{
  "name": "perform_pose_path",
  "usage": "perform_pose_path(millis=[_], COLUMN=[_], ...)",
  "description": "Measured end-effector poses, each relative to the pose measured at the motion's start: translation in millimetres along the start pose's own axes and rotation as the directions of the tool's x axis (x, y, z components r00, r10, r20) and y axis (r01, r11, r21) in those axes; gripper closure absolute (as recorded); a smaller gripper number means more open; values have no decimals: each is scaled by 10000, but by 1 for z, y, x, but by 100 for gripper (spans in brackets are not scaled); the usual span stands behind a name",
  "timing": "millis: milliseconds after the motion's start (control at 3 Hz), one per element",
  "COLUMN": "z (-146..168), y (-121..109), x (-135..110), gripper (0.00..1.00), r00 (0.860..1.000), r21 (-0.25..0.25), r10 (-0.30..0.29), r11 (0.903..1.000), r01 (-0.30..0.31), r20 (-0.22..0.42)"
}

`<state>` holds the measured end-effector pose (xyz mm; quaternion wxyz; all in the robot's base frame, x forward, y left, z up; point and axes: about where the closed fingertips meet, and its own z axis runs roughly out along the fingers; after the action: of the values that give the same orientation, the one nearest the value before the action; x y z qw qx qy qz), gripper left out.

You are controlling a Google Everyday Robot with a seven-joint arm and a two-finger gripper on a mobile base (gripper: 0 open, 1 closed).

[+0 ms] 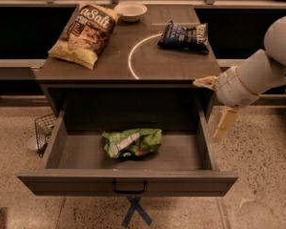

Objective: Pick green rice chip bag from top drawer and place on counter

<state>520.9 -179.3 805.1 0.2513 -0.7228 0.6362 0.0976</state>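
The green rice chip bag is in the drawer. My gripper should go down to it next and close on the bag's end (153, 138) nearest my gripper.
The green rice chip bag (132, 142) lies flat on the floor of the open top drawer (128, 185), near its middle. The drawer is pulled fully out below the counter (176, 63), which bears a thin white arc. My gripper (215, 104) hangs at the drawer's right side, just outside its right wall and level with the counter's front right corner. Its cream fingers (224, 124) are spread apart and hold nothing. It is right of and above the bag, not touching it.
A large tan-and-brown chip bag (84, 33), a white bowl (130, 11) and a dark blue bag (183, 35) sit on the counter. A wire basket (44, 129) stands on the floor left of the drawer. A blue tape cross (135, 211) marks the floor in front.
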Motion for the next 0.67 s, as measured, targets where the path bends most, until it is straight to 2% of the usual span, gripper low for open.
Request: perform_pose_path(millis=[333, 667], z=[18, 57], y=[11, 20], x=[2, -9], gripper=[0, 0], r00=[9984, 9895], r21=[-164, -805], r10=[393, 334], r11=[9991, 9965], r01=[-387, -222], r20=[395, 1403])
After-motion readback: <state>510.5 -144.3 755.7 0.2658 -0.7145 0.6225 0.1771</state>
